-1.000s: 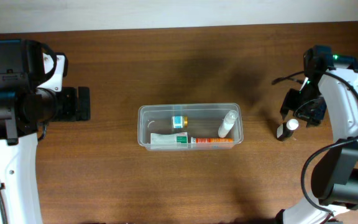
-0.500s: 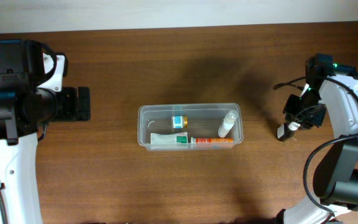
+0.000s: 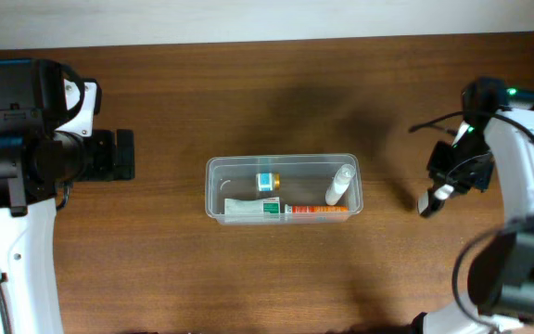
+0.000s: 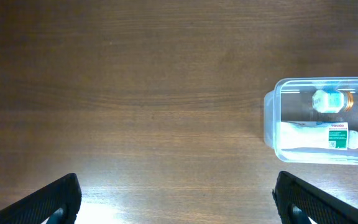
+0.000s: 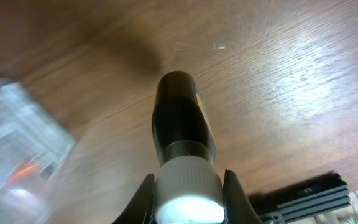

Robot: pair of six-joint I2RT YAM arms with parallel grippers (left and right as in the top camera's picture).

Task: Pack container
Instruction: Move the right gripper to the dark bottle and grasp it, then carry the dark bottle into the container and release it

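Note:
Next, I let go of the dark bottle with my right gripper in the container (image 3: 299, 181), between the small blue-labelled bottle and the white bottle.
The container (image 3: 213, 191), a clear shallow tub, sits mid-table and holds a white and green tube (image 3: 286, 210), a small blue-labelled bottle (image 3: 267, 179) and a white bottle (image 3: 339, 185). To its right, my right gripper (image 3: 439, 193) is shut on the white cap of a small dark bottle (image 3: 429, 202). In the right wrist view the dark bottle (image 5: 179, 118) points away from the right gripper (image 5: 188, 194), tilted over the wood, with the container (image 5: 17, 137) blurred at the left. My left gripper (image 4: 179, 205) stands open far left of the container (image 4: 271, 121), with nothing in it.
The brown wooden table (image 3: 276, 93) runs to a pale wall edge at the back. My left arm's body (image 3: 26, 158) fills the left side. The right arm (image 3: 517, 167) and its cables stand along the right edge.
My right gripper has shut on the dark bottle's cap and shifted slightly right and toward the front, tilting the bottle. The left arm has not moved.

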